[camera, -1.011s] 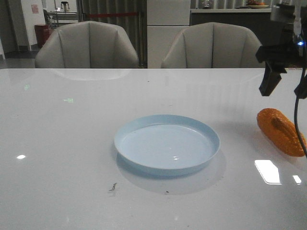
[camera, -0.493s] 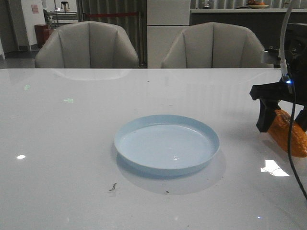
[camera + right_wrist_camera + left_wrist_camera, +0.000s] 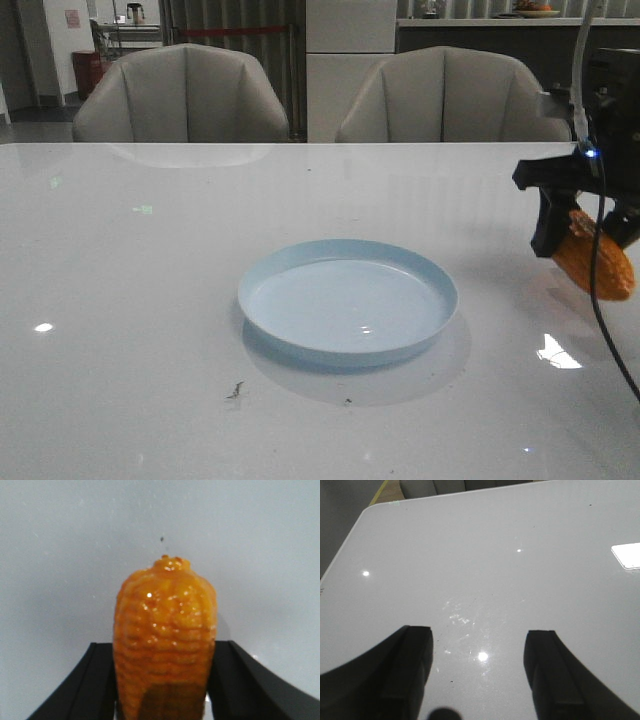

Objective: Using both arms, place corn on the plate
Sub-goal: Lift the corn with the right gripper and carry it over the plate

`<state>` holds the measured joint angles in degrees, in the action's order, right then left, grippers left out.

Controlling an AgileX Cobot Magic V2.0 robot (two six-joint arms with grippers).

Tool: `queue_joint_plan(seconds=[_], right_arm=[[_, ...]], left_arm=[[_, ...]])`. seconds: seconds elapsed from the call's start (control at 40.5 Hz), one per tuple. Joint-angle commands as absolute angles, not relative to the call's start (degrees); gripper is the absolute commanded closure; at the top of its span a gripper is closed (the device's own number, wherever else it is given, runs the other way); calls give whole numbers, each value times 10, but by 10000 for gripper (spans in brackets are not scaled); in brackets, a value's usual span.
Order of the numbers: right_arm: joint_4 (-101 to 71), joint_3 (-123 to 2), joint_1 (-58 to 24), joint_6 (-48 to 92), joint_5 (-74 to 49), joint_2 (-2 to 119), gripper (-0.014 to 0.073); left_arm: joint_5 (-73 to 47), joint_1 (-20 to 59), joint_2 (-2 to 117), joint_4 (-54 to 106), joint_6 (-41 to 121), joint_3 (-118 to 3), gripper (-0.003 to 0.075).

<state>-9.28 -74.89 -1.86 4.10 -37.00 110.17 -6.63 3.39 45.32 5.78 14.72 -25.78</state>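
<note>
My right gripper is holding the orange corn. It will let go of it on the middle of the pale blue plate [image 3: 349, 286].
The orange corn [image 3: 597, 264] is at the far right, held between the fingers of my right gripper [image 3: 582, 236], a little above the white table [image 3: 150, 300]. In the right wrist view the corn [image 3: 165, 625] fills the gap between the two black fingers [image 3: 97, 680], and its tip points away from the wrist. The pale blue plate [image 3: 262, 277] sits empty at the table's middle, to the left of the corn. My left gripper [image 3: 477, 637] is open and empty over bare table; it does not show in the front view.
Two grey chairs [image 3: 182, 95] [image 3: 445, 95] stand behind the table's far edge. A black cable [image 3: 600, 300] hangs from the right arm in front of the corn. Small dark specks [image 3: 236, 390] lie in front of the plate.
My right gripper came down over the corn, closed on it and has raised it slightly off the table. The plate has not moved.
</note>
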Motion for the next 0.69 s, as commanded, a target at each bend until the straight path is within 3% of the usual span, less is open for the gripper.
queue_joint_plan(seconds=[0.0,0.271,0.666], right_arm=[[-95,-821,-35,41,-390,1069,290],[-107,-948,-127,41,-444,1070,290],[-122,-961,-268,41,-434,1127,290]], left_arm=[[-16,32,449,63,148,-274,259],[-16,32,449,63,148,-274,259],[-17,32,449,63,148,-274,259]])
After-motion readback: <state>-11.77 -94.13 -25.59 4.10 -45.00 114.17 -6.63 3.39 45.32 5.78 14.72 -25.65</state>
